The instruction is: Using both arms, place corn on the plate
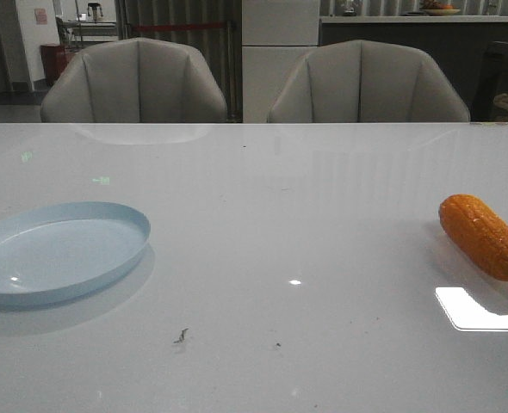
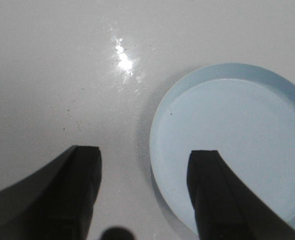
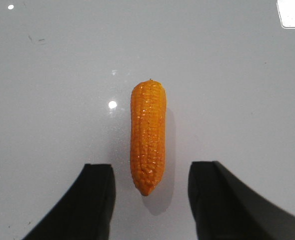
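Observation:
The robot's left gripper needs to close on the rim point(image 2: 151, 146) of the pale blue plate, at the side farthest from the orange corn.
The orange corn point(image 1: 483, 237) lies on the white table at the right edge of the front view. The pale blue plate point(image 1: 56, 249) lies empty at the left. Neither arm shows in the front view. In the right wrist view the right gripper point(image 3: 151, 172) is open above the table, and the corn point(image 3: 148, 135) lies lengthwise with its tapered tip between the two fingers, untouched. In the left wrist view the left gripper point(image 2: 145, 157) is open and empty above the plate's point(image 2: 237, 135) near rim, one finger point(image 2: 210, 180) over the plate and the other over bare table.
Two grey chairs point(image 1: 133, 82) point(image 1: 368, 82) stand behind the table's far edge. Small dark specks point(image 1: 181, 335) lie on the table near the front. A bright light reflection point(image 1: 475, 310) sits just in front of the corn.

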You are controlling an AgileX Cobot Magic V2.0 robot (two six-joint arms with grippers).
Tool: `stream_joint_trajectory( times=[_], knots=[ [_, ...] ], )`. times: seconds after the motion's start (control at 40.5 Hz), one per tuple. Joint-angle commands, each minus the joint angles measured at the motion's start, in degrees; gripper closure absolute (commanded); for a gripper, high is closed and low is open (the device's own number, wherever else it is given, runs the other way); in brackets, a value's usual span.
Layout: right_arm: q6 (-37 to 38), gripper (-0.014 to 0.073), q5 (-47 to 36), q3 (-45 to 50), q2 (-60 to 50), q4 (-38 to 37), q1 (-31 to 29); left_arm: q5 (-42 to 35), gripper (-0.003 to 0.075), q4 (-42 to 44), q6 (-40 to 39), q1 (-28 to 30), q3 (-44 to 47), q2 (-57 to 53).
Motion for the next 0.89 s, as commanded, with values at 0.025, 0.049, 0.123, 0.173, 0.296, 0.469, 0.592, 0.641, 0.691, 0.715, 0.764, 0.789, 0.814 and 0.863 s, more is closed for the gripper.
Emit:
stream_joint_trajectory(
  times=[0.025,0.049,0.123,0.173,0.296,0.469,0.592,0.641,0.691,0.715,0.764,0.789,0.814,0.863],
  knots=[
    [0.0,0.014,-4.2,-2.1,-0.4,0.4,-0.3,5.7,0.0279,-0.5,-0.5,0.2,-10.1,6.6],
    [0.0,0.014,-4.2,-2.1,-0.4,0.4,-0.3,7.5,0.0279,-0.5,-0.5,0.2,-12.1,8.0],
    [0.0,0.014,-4.2,-2.1,-0.4,0.4,-0.3,11.8,0.0279,-0.5,-0.5,0.2,-16.8,12.5],
    [0.0,0.014,-4.2,-2.1,-0.4,0.4,-0.3,14.4,0.0279,-0.5,-0.5,0.2,-19.7,15.5],
    [0.0,0.014,-4.2,-2.1,-0.4,0.4,-0.3,17.6,0.0279,-0.5,-0.5,0.2,-24.8,21.9],
    [0.0,0.014,-4.2,-2.1,-0.4,0.4,-0.3,18.2,0.0279,-0.5,-0.5,0.2,-27.0,27.3],
    [0.0,0.014,-4.2,-2.1,-0.4,0.4,-0.3,19.1,0.0279,-0.7,-0.5,0.0,-27.0,28.8],
    [0.0,0.014,-4.2,-2.1,-0.4,0.4,-0.3,19.5,0.028,-0.9,-0.5,0.0,-27.0,29.0],
    [0.0,0.014,-4.2,-2.1,-0.4,0.4,-0.3,19.8,0.0286,-0.9,-0.5,0.0,-27.0,29.3],
    [0.0,0.014,-4.2,-2.1,-0.4,0.4,-0.3,19.8,0.0291,-0.9,-0.5,0.0,-27.0,29.4],
    [0.0,0.014,-4.2,-2.1,-0.4,0.4,-0.3,19.8,0.0308,-0.9,-0.5,0.0,-27.0,29.3],
    [0.0,0.014,-4.2,-2.1,-0.4,0.4,-0.3,19.8,0.0317,-0.9,-0.5,0.0,-27.0,29.3],
    [0.0,0.014,-4.2,-2.1,-0.4,0.4,-0.3,19.8,0.0332,-0.9,-0.5,0.0,-27.0,29.3],
    [0.0,0.014,-4.2,-2.1,-0.4,0.4,-0.3,19.8,0.0358,-1.0,-0.5,0.0,-27.0,29.4]
  ],
)
